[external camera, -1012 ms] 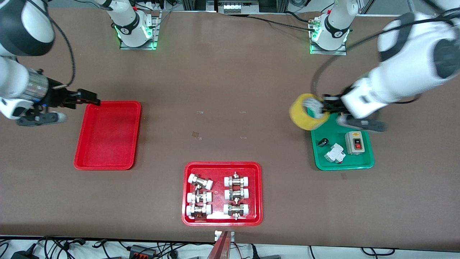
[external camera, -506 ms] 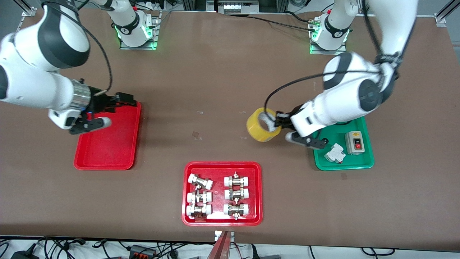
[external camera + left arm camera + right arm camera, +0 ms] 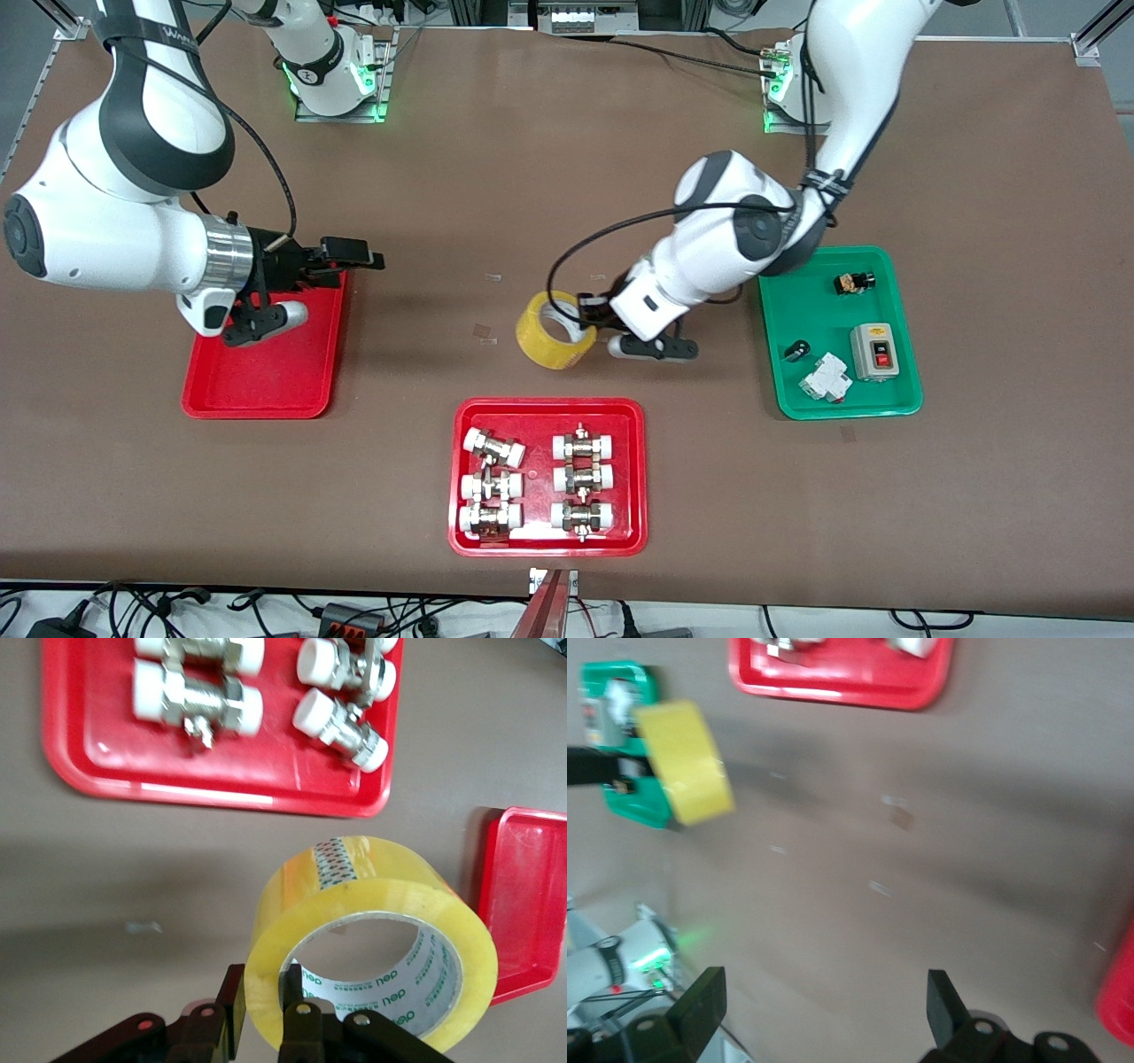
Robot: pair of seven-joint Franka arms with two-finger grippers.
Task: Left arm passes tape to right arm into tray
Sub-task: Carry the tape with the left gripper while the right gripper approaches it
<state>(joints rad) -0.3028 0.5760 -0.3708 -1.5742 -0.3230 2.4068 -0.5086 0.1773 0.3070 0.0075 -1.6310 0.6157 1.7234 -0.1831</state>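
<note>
Next, my right gripper moves to the yellow tape's free side (image 3: 527, 333) (image 3: 691, 771), across from my left gripper's hold, and closes there across the width of the roll.
The yellow tape (image 3: 555, 330) hangs in my left gripper (image 3: 586, 317), which is shut on the roll's wall, one finger inside the hole and one outside, over the bare table middle. In the left wrist view the tape (image 3: 372, 921) fills the lower half, pinched in the left gripper (image 3: 264, 1010). My right gripper (image 3: 354, 257) is open and empty over the edge of the plain red tray (image 3: 266, 372) at the right arm's end. The right wrist view shows its open gripper (image 3: 819, 1010) facing the tape (image 3: 687, 762) some way off.
A red tray (image 3: 461, 532) with several white-capped metal fittings lies nearest the front camera. A green tray (image 3: 797, 399) with a switch box and small parts lies at the left arm's end. Small tape scraps mark the table middle.
My left arm has carried the tape from over the green tray toward the table middle. My right arm has swung in from the table's end, its gripper now over the plain red tray's edge.
</note>
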